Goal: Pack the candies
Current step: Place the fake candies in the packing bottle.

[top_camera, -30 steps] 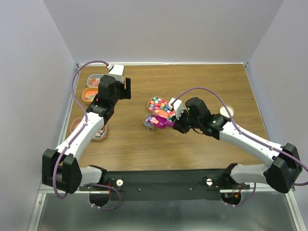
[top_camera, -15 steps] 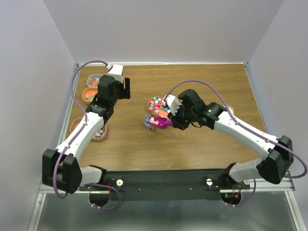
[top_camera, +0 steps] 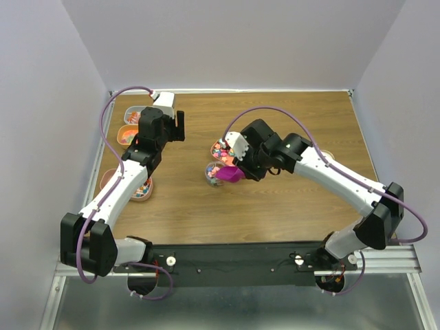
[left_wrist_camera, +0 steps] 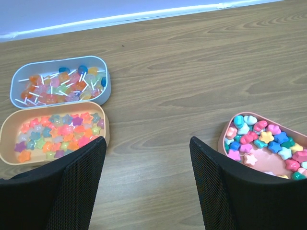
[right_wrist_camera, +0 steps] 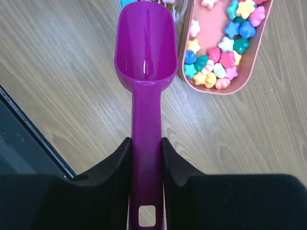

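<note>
The pink tray is beside the clear jar. My left gripper will close on the pink tray's rim at the tray's end [top_camera: 212, 146] [left_wrist_camera: 220, 142] facing the orange tray.
My right gripper [right_wrist_camera: 146, 143] is shut on the handle of the magenta scoop [right_wrist_camera: 145, 48]. The scoop's bowl is empty, and its tip lies over a clear jar [right_wrist_camera: 180, 10] with candies inside [top_camera: 214, 173]. Beside it, a pink tray [right_wrist_camera: 213, 26] holds multicoloured star and heart candies [right_wrist_camera: 211, 72]. In the top view, the right gripper [top_camera: 244, 168] sits just right of the jar and the scoop [top_camera: 230, 174]. My left gripper [left_wrist_camera: 146, 158] is open and empty above bare wood, between the trays [top_camera: 177, 127].
A pale blue tray of lollipops [left_wrist_camera: 60, 81] and an orange tray of star candies [left_wrist_camera: 53, 132] stand at the far left. A pink container of candies [top_camera: 134, 185] is under the left forearm. A cream lid [top_camera: 326, 157] is partly hidden behind the right arm.
My right arm has swung left and further over the table, turning the wrist. The scoop has stayed at the jar. The left arm has not moved.
</note>
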`<act>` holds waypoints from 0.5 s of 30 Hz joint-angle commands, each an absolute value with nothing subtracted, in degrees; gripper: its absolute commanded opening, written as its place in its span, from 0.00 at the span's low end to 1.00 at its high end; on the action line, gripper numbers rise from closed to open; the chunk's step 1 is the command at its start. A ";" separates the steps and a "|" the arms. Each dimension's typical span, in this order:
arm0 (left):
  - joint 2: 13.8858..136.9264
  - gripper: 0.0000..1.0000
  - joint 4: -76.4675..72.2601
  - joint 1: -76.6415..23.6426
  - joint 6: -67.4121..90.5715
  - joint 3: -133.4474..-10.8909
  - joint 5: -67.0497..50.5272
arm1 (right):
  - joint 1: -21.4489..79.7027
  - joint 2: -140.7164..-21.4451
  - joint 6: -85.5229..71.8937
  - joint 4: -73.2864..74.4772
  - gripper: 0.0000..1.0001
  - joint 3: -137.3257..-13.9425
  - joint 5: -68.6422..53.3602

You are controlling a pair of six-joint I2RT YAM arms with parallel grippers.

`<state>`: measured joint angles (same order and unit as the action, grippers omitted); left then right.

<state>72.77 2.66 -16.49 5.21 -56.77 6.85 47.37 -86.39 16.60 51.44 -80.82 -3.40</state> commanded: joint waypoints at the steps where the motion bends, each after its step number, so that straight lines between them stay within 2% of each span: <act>1: 72.33 0.78 2.46 -15.91 4.66 -58.45 6.94 | 48.25 -87.37 16.96 56.51 0.01 -83.85 -0.36; 7: 71.98 0.78 2.55 -15.65 4.66 -58.45 6.59 | 48.25 -84.38 16.61 54.67 0.01 -83.76 -0.79; 15: 71.72 0.78 2.72 -15.29 4.75 -58.45 6.77 | 48.34 -86.65 17.67 55.28 0.01 -83.85 -2.55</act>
<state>72.77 2.70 -15.81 5.15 -56.77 6.83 47.72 -85.91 16.62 54.00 -83.11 -1.76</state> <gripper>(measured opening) 0.782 0.333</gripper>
